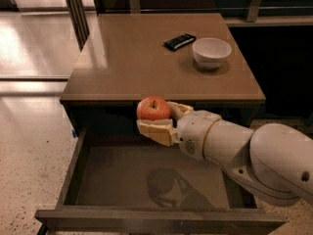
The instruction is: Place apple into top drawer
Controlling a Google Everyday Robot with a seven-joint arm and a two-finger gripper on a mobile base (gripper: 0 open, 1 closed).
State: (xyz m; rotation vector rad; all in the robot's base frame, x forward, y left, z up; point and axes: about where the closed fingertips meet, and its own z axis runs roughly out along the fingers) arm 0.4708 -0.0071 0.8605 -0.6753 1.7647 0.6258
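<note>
The robot's gripper should release the apple, now held in the air above the open drawer, on the back part of the top drawer's bottom (180,152), close to the cabinet.
The red-orange apple (153,108) sits between the cream fingers of my gripper (157,117), which is shut on it. The gripper holds the apple in the air above the back part of the open top drawer (146,180), just in front of the cabinet's top edge. The drawer is pulled far out; its plain brown-grey bottom shows a dark shadow of my arm. My white arm (244,153) reaches in from the lower right.
On the brown cabinet top (132,58) stand a white bowl (211,52) at the back right and a small black device (179,41) beside it. The drawer's front panel (156,220) lies along the bottom edge. Speckled floor lies to the left.
</note>
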